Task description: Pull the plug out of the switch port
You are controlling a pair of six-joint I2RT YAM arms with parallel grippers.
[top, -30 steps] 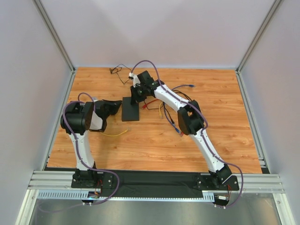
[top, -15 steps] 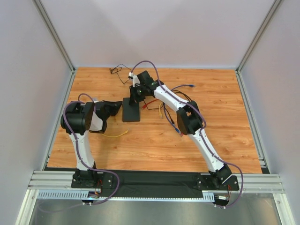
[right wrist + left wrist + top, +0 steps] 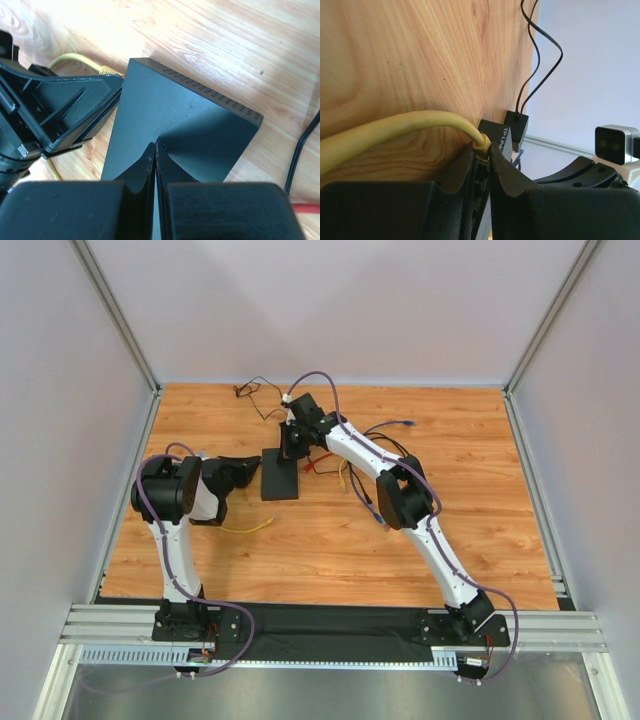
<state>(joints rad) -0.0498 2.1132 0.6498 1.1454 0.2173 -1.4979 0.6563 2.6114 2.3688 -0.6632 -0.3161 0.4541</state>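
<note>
The robot's left gripper needs to release the yellow plug and its cable on the tangle of cables (image 3: 367, 469) beside the switch. The plug still sits in the switch's socket.
The switch (image 3: 279, 476) is a flat black box lying on the wooden table. It also shows in the right wrist view (image 3: 175, 115) and the left wrist view (image 3: 501, 142). A yellow plug (image 3: 481, 141) sits in a socket on its left narrow edge, and its yellow cable (image 3: 246, 526) trails toward the front. My left gripper (image 3: 251, 468) (image 3: 481, 148) is shut on the yellow plug. My right gripper (image 3: 291, 447) (image 3: 155, 145) is shut and empty, with its tips pressed on the switch's top face.
A small black adapter (image 3: 516, 125) on a thin black wire (image 3: 256, 390) lies behind the switch. Red, yellow and black cables (image 3: 330, 465) tangle to the right of the switch, and a blue cable (image 3: 400, 424) lies further right. Grey walls enclose the table.
My right gripper has lowered slightly over the switch. My left gripper stays at the switch's left edge and the plug is still in the socket.
</note>
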